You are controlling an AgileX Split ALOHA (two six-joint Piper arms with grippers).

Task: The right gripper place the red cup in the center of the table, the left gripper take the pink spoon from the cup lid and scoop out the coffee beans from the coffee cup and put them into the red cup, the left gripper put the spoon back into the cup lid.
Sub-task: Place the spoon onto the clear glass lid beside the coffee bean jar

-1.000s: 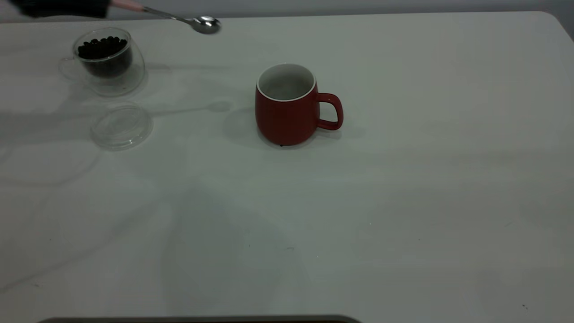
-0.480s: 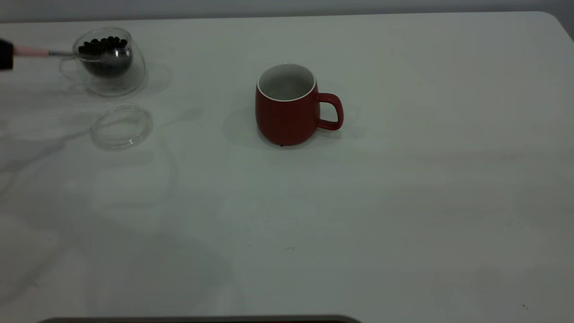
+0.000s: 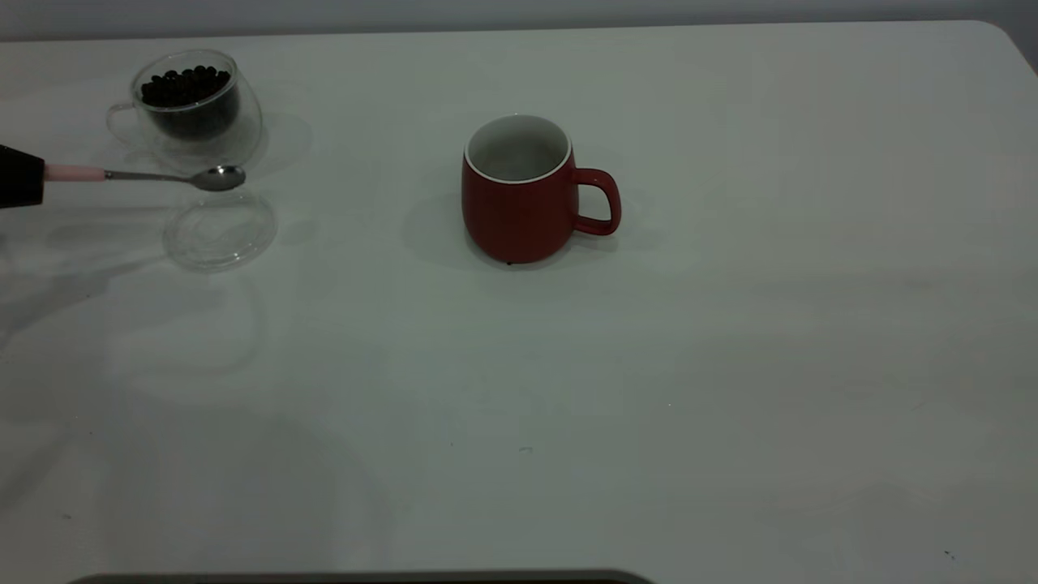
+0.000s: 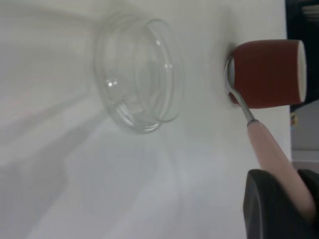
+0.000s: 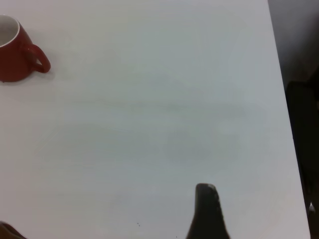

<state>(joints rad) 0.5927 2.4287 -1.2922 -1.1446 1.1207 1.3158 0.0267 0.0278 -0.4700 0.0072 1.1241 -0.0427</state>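
The robot's left gripper should release the pink spoon across the rim of the cup lid (image 3: pixel 179 225) (image 4: pixel 166 119), with the spoon's handle sticking out.
The red cup (image 3: pixel 519 191) stands upright mid-table, handle to the right; it also shows in the left wrist view (image 4: pixel 266 73) and the right wrist view (image 5: pixel 15 50). At the far left edge my left gripper (image 3: pixel 20 177) is shut on the pink spoon (image 3: pixel 146 174) by its handle (image 4: pixel 271 154). The spoon lies level, its silver bowl (image 3: pixel 217 178) hanging between the coffee cup (image 3: pixel 195 109) and the cup lid (image 3: pixel 220 229); no beans show in it. The coffee beans (image 3: pixel 185 85) fill the coffee cup. The lid (image 4: pixel 139 74) lies bare. My right gripper (image 5: pixel 104 206) hovers open over bare table.
The white table (image 3: pixel 730 365) stretches wide around the red cup. Its far edge runs just behind the coffee cup, and its right edge (image 5: pixel 286 99) lies close to the right gripper. A dark strip (image 3: pixel 365 577) sits at the near edge.
The spoon swung from high behind the coffee cup toward the near side and now hangs lower, by the lid. The red cup has not moved.
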